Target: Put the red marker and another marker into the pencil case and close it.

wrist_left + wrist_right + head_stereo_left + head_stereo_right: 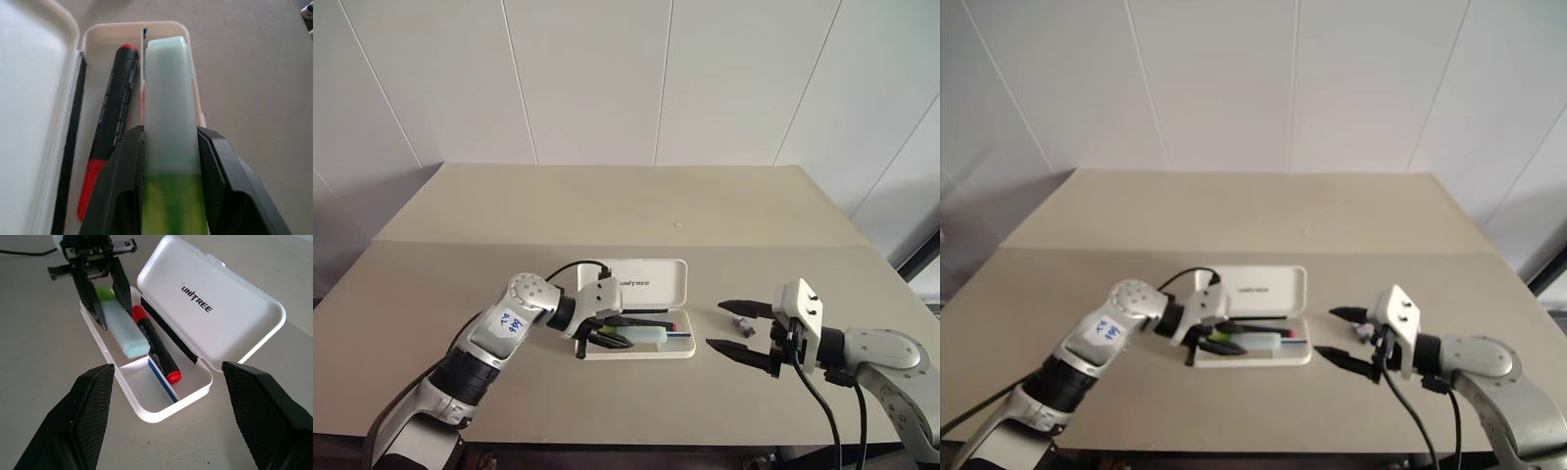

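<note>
I will release the light-green marker from my left gripper in the tray's front compartment (621,345), alongside the red marker.
The white pencil case (651,280) lies open at the table's near middle, its lettered lid (215,308) folded back. In its tray the red marker (155,345) lies lengthwise beside the hinge, black barrel with red ends. My left gripper (597,338) is shut on the other marker, the thick light-green one (166,112). That marker is held along the tray's front side, its pale cap (129,335) pointing toward the tray's right end. My right gripper (714,324) hovers to the right of the case, open and holding nothing.
A small grey object (741,323) sits on the table by the right gripper's fingers. A red and a blue stripe (161,377) run along the tray's long divider. The beige table (626,206) stretches back to a white panelled wall.
</note>
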Available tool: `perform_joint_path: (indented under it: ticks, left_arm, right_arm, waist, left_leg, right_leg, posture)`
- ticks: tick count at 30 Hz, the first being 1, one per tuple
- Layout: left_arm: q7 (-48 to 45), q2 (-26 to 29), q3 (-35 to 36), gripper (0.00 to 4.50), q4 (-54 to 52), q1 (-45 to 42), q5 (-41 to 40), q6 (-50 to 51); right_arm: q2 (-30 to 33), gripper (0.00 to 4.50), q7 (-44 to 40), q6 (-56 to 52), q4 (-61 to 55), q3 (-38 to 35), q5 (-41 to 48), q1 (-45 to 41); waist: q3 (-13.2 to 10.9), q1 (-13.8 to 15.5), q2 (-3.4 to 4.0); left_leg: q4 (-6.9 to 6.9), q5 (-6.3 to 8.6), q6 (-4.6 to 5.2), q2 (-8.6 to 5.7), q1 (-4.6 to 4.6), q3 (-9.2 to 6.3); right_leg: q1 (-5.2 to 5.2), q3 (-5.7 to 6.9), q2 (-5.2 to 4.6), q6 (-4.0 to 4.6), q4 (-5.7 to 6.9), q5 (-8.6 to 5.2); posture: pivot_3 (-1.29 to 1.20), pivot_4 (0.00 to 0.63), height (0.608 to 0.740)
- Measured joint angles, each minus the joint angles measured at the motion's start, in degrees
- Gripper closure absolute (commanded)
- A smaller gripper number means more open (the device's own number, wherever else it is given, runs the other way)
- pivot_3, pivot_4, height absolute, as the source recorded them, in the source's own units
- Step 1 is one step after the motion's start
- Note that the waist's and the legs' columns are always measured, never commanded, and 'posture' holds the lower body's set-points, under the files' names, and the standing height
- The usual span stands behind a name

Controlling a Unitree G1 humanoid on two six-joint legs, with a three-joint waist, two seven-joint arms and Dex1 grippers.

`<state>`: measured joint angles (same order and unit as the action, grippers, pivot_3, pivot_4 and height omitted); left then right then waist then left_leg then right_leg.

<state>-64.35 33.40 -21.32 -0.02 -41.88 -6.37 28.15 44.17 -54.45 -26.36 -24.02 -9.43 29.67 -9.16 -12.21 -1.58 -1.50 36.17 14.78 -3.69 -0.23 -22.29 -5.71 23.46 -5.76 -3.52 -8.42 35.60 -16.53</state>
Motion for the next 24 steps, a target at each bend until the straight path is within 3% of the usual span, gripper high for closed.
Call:
perform_joint_path:
  ticks: [24]
  left_arm:
    - [2.38, 3.39, 0.22, 3.39, -6.68, 3.72, 2.17, 3.7]
  right_arm:
    - [0.71, 0.0, 0.54, -0.05, -0.43, -0.01, 0.09, 0.69]
  waist:
    - [0.0, -0.06, 0.0]
  left_leg:
    - [-0.01, 0.0, 0.0, 0.01, 0.01, 0.0]
  right_leg:
    - [0.0, -0.01, 0.01, 0.0, 0.02, 0.0]
  posture:
    - [0.0, 0.15, 0.74]
